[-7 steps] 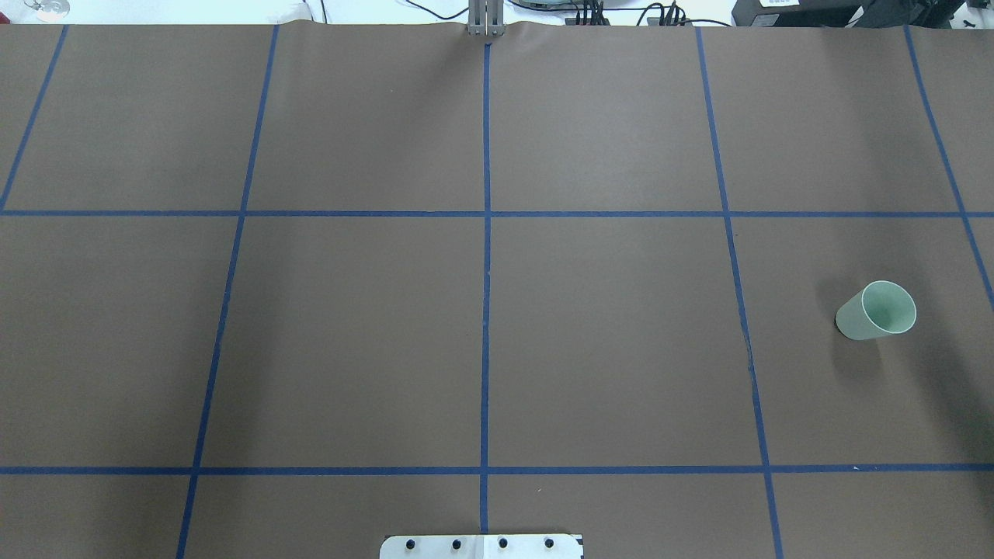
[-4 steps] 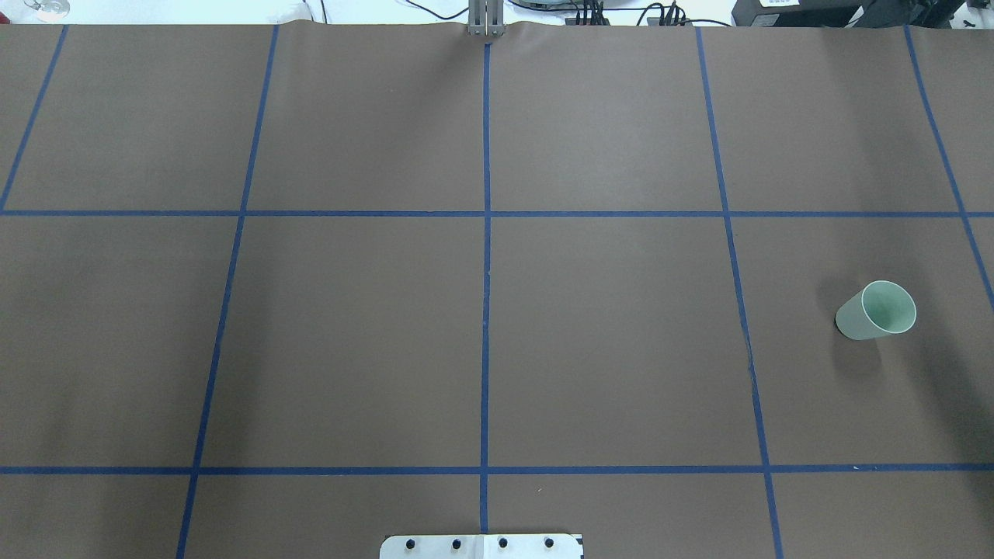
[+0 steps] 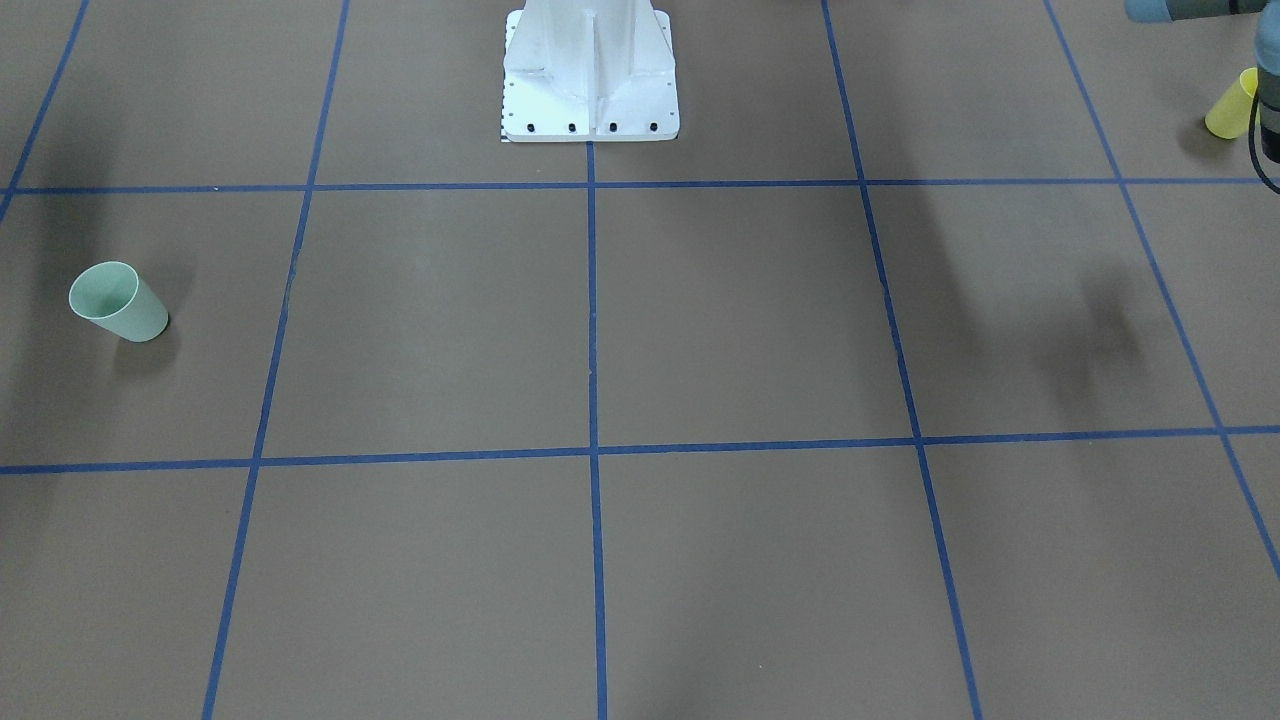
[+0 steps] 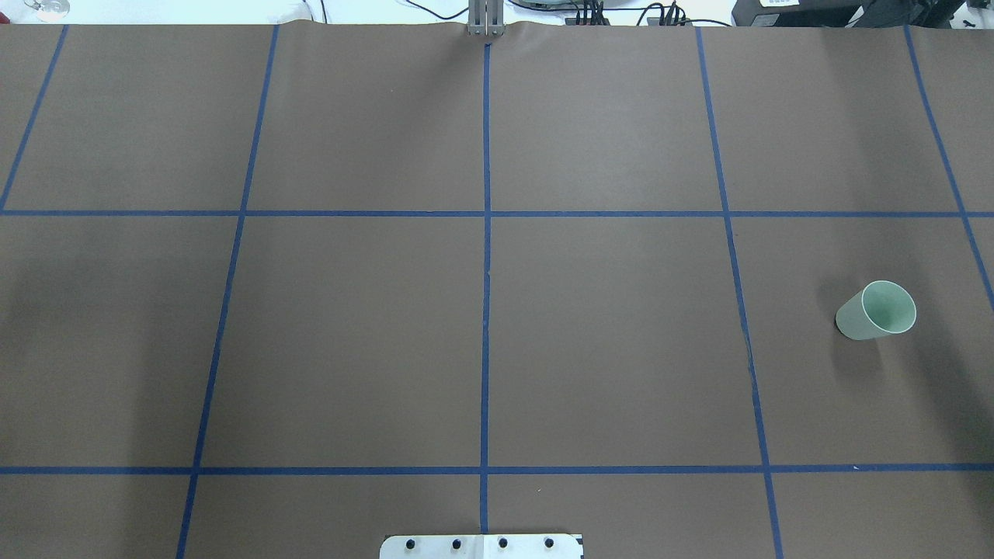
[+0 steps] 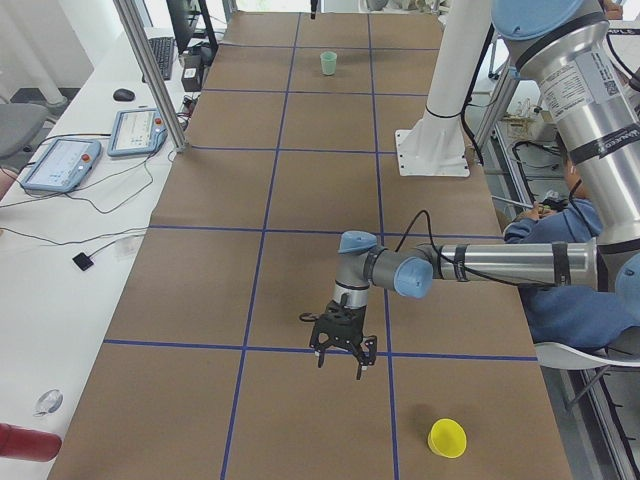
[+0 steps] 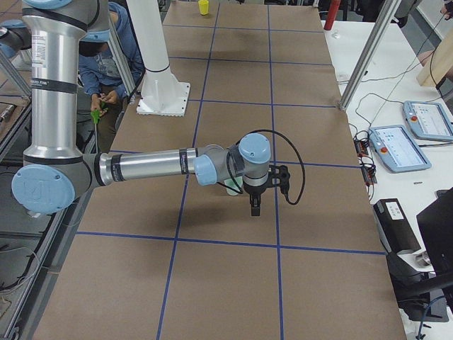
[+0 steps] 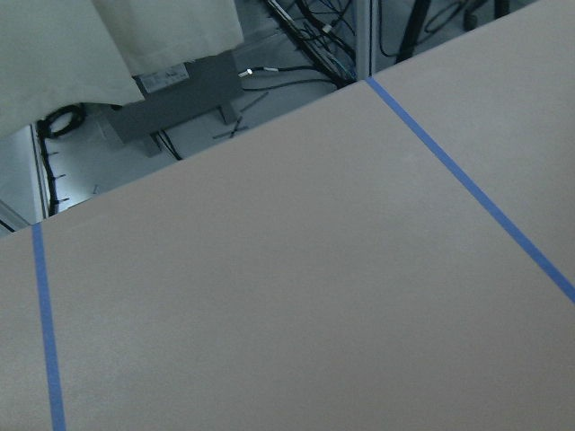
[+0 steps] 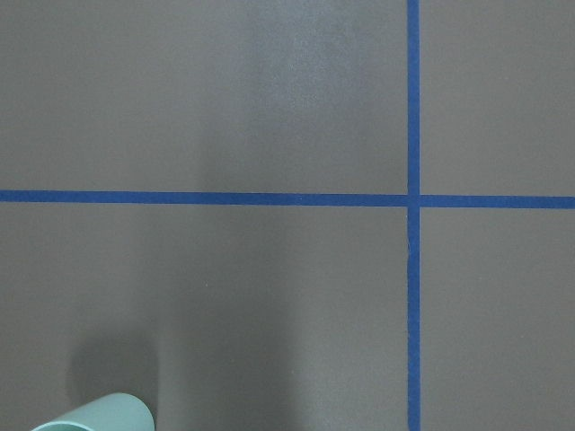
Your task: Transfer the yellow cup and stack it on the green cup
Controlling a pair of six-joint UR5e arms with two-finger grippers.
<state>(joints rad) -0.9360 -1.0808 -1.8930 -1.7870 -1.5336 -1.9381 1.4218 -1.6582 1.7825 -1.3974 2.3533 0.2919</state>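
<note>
The yellow cup standing near the table's end is next for my left gripper, which should go there and close around the yellow cup's sides point(image 3: 1228, 110).
The yellow cup point(image 3: 1228, 105) stands upright near the table's end on my left side; it also shows in the exterior left view point(image 5: 447, 438) and far off in the exterior right view point(image 6: 204, 7). The green cup point(image 4: 876, 310) stands upright on my right side point(image 3: 118, 302). Its rim shows at the bottom of the right wrist view point(image 8: 94, 415). My left gripper point(image 5: 340, 355) hangs above the table, apart from the yellow cup. My right gripper point(image 6: 255, 205) hangs beside the green cup point(image 6: 233, 185), which the wrist partly hides. The left gripper is open; I cannot tell whether the right one is open or shut.
The white robot base point(image 3: 590, 80) stands at the table's middle edge. Blue tape lines grid the brown table. A side table with teach pendants point(image 5: 60, 165) and a metal post point(image 5: 150, 70) runs along the far side. A seated person point(image 5: 560, 230) is behind the robot.
</note>
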